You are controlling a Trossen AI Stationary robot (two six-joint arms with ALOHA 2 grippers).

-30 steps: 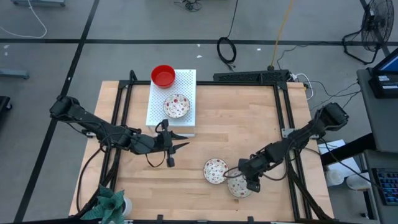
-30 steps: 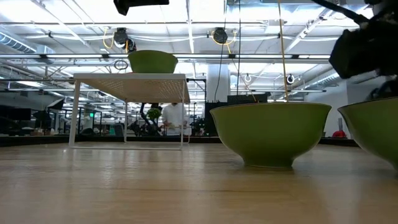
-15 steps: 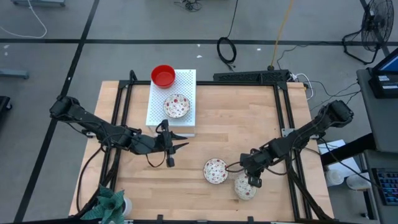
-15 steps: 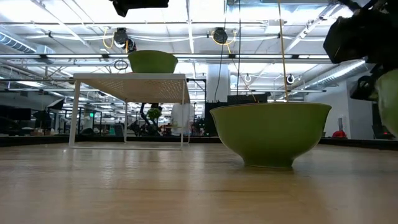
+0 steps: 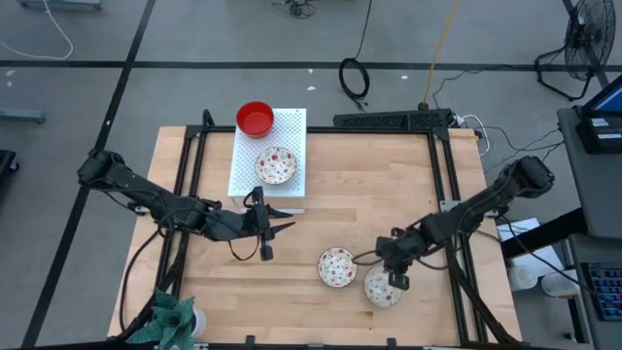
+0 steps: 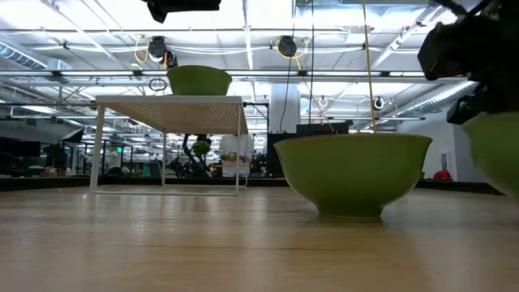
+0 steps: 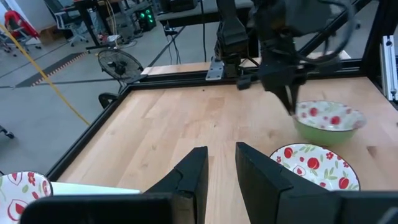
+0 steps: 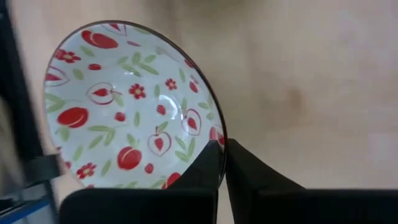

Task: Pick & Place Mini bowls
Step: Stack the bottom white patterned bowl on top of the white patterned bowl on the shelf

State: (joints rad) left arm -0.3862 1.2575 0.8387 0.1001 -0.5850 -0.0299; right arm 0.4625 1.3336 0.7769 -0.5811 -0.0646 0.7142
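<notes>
My right gripper is holding the mini bowl's far rim, so I will set the bowl down and take its rim point(image 7: 334, 104) opposite my left gripper before I hand it over.
Two mini bowls, white with red fruit and flower pattern inside and green outside, are near the table's front right. One point(image 5: 336, 266) rests on its base on the wood. My right gripper point(image 5: 397, 280) is shut on the other point(image 5: 381, 289), also seen in the left wrist view point(image 7: 326, 121). A red bowl point(image 5: 255, 118) and a third patterned bowl point(image 5: 276, 165) stand on the white perforated board point(image 5: 292, 126) at the far left. My left gripper point(image 5: 282, 226) hovers open near the board's front edge, with nothing between its fingers point(image 7: 249, 168). My right gripper pinches the patterned bowl's rim point(image 8: 216, 138) between its two fingers, one finger point(image 8: 208, 165) inside the bowl and one outside. The fingers come from above, pointing down point(image 7: 291, 106). The bowl hangs slightly tilted and a little clear of the table point(image 6: 496, 154).
Black frame rails point(image 5: 194, 165) run along the table's left, right and far sides. A teal leafy thing point(image 5: 170, 316) sits at the near left corner. Bare wood point(image 5: 369, 194) lies in the table's middle. The board stands raised on legs point(image 6: 166, 109).
My right gripper has shut on the rim of the bowl nearest the table's front right. It has lifted the bowl off the wood and carried it slightly toward the right, and the bowl now hangs tilted. The other bowls have stayed in place.
</notes>
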